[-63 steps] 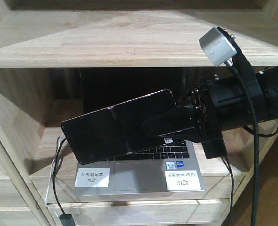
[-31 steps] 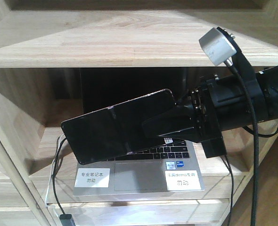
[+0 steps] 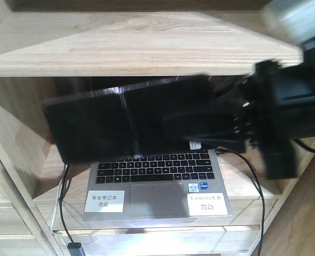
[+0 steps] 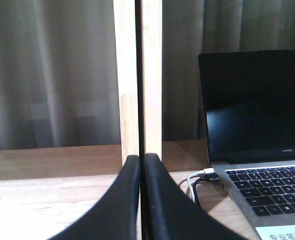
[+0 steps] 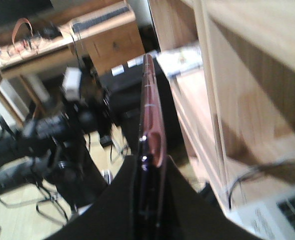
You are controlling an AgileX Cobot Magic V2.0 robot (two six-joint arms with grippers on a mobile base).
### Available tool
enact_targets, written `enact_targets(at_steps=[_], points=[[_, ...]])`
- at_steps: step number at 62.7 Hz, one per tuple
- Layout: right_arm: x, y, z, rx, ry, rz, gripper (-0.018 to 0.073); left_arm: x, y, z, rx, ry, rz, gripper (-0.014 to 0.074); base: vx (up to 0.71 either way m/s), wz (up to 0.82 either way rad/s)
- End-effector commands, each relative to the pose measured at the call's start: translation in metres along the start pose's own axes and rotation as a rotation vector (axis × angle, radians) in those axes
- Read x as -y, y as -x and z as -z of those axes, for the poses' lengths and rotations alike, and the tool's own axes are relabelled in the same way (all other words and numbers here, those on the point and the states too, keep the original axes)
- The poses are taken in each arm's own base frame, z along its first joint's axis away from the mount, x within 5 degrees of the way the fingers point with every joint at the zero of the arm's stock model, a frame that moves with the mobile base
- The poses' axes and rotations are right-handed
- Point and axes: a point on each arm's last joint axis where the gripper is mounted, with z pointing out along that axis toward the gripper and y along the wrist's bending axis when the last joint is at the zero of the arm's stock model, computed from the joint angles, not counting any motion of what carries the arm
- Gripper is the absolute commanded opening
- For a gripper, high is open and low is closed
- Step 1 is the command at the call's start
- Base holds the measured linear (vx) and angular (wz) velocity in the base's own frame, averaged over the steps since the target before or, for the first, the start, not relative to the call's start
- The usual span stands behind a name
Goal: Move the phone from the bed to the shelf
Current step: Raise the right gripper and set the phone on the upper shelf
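Next, I let go of the black phone with my right gripper on the pale wood shelf, at the end (image 3: pixel 68 28) opposite the arm.
In the front view the black phone (image 3: pixel 115 120) hangs blurred in the air before the cubby, just under the pale wood shelf (image 3: pixel 120 50). My right gripper (image 3: pixel 200 130) is shut on the phone's right end. The right wrist view shows the phone (image 5: pixel 150 95) edge-on, its pinkish rim clamped in the right gripper (image 5: pixel 150 162), with the shelf (image 5: pixel 257 30) at the right. My left gripper (image 4: pixel 140 161) is shut with nothing in it, low over a wooden board facing an upright post (image 4: pixel 137 75). The bed is out of view.
A grey laptop (image 3: pixel 157 192) with white labels stands open in the cubby below the phone, cables (image 3: pixel 64 213) trailing at its left. The left wrist view shows the laptop (image 4: pixel 257 115) at the right. A cluttered desk (image 5: pixel 62 30) and equipment lie behind.
My right arm has moved up and toward the camera with the phone, which now sits higher, closer to level and motion-blurred. The laptop keyboard is more exposed.
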Motion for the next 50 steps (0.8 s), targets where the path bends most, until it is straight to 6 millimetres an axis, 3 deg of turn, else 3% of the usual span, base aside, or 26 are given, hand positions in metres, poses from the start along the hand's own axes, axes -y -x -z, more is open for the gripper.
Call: enact_targets(at_steps=[1, 24, 40, 50], points=[[-0.017, 0.027, 0.012, 0.194, -0.021, 0.027, -0.0002, 0.000, 0.015, 0.002, 0.100, -0.002, 0.020, 0.0001, 0.00, 0.00], [-0.035, 0.100, 0.035, 0.326, -0.151, 0.247, -0.0002, 0.000, 0.015, 0.002, 0.100, -0.002, 0.020, 0.0001, 0.00, 0.00], [-0.004, 0.141, 0.025, 0.355, -0.152, 0.261, -0.0002, 0.000, 0.015, 0.002, 0.100, -0.002, 0.020, 0.0001, 0.00, 0.00], [0.029, 0.152, -0.002, 0.324, -0.163, 0.261, -0.0002, 0.000, 0.015, 0.002, 0.100, -0.002, 0.020, 0.0001, 0.00, 0.00]])
